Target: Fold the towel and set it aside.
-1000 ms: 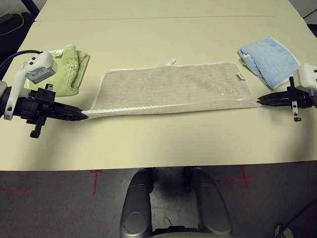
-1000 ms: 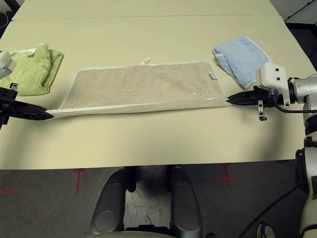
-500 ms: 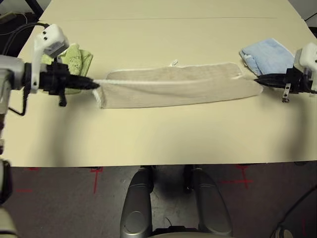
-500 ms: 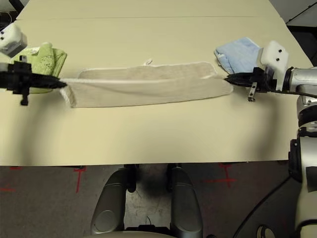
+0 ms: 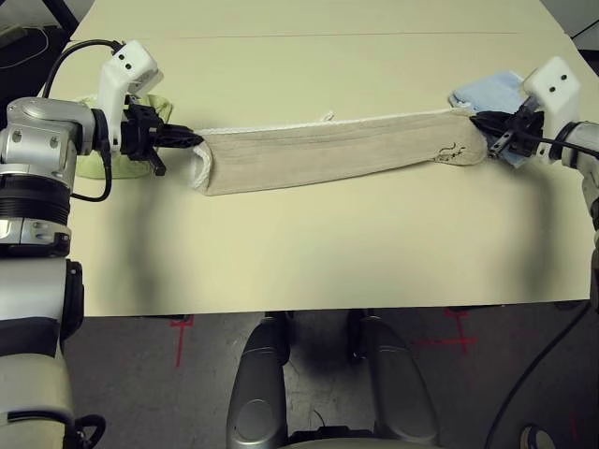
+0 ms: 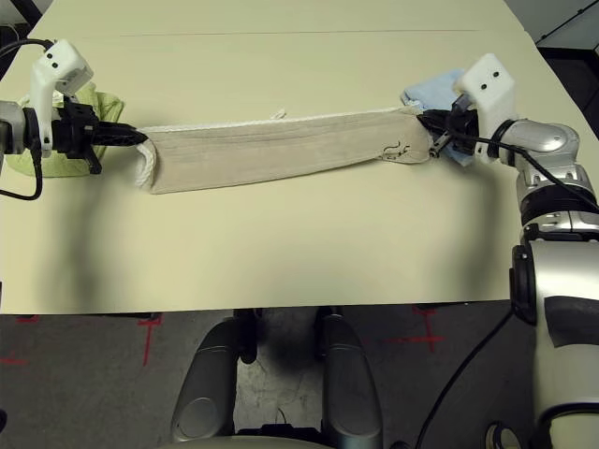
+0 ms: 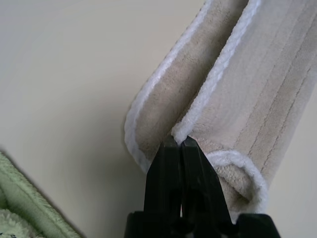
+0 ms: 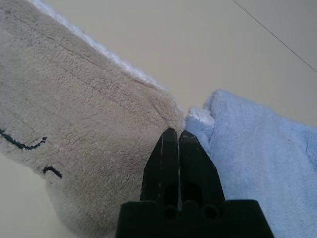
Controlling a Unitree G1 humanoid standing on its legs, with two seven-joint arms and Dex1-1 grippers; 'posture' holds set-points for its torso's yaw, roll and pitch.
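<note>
My left gripper will let go of the upper corner of the beige towel on the lower layer's white-edged corner (image 5: 200, 137) (image 7: 141, 131), facing the green towel.
The beige towel (image 5: 337, 150) lies across the middle of the table as a long band, doubled over lengthwise, with its dark logo (image 5: 449, 152) near the right end. My left gripper (image 5: 194, 140) is shut on the white-edged corner at the towel's left end (image 7: 198, 119). The right gripper (image 5: 477, 119) is shut on the corner at the right end (image 8: 99, 114), right beside the blue towel. Both pinched corners sit at the band's far edge.
A light green towel (image 6: 65, 159) lies at the left, partly behind my left wrist. A light blue towel (image 8: 257, 144) lies at the right, touching the beige one's corner. Bare tabletop (image 5: 309, 243) stretches in front of the band and behind it.
Both grippers have carried the towel's near edge up and away over its far edge, so the flat towel is now doubled lengthwise. The logo now faces up at the right end.
</note>
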